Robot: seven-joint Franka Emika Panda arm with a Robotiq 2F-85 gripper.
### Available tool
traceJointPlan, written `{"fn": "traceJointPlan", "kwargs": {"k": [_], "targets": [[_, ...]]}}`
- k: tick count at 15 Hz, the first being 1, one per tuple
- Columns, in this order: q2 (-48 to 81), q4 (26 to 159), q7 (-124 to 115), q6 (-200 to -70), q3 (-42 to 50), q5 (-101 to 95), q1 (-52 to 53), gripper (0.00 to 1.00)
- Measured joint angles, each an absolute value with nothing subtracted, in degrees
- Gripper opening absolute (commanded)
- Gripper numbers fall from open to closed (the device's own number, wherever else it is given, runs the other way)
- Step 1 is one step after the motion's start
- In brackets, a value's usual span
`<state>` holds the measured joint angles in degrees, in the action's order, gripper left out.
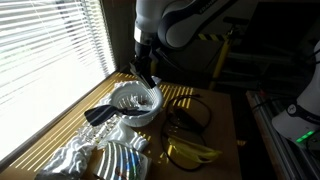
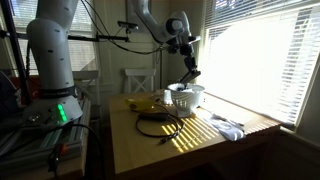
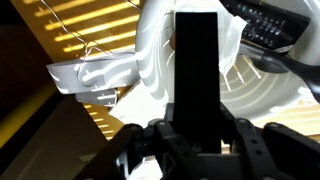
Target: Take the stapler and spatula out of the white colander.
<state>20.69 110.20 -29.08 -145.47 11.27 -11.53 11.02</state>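
Next, I open my gripper and let the long flat black object go, so that it is left on the far end of the looped black cable (image 1: 187, 99).
The white colander (image 1: 137, 103) stands on the wooden table near the window and also shows in an exterior view (image 2: 186, 98). In the wrist view its perforated wall (image 3: 270, 95) fills the right side. My gripper (image 1: 146, 72) hangs just over the colander's rim, as an exterior view (image 2: 190, 72) also shows. In the wrist view the gripper (image 3: 197, 135) is shut on a flat black object that runs straight up between the fingers. A dark object (image 1: 101, 113) lies beside the colander on the window side. I cannot tell whether it is the stapler.
Crinkled silvery wrapping (image 1: 85, 155) lies in front of the colander and shows in the wrist view (image 3: 90, 75). Bananas (image 1: 190, 152) and a looped black cable (image 1: 188, 115) lie on the table beside it. Window blinds run along one side.
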Motion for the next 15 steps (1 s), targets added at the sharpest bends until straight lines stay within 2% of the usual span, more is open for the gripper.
{"fn": "traceJointPlan", "kwargs": {"k": [8, 15], "targets": [[7.3, 127.4, -13.5, -138.5, 7.7, -1.5, 0.9, 0.17], [12.7, 131.2, -1.1, -132.5, 7.7, 11.0, -6.9, 0.17]]}}
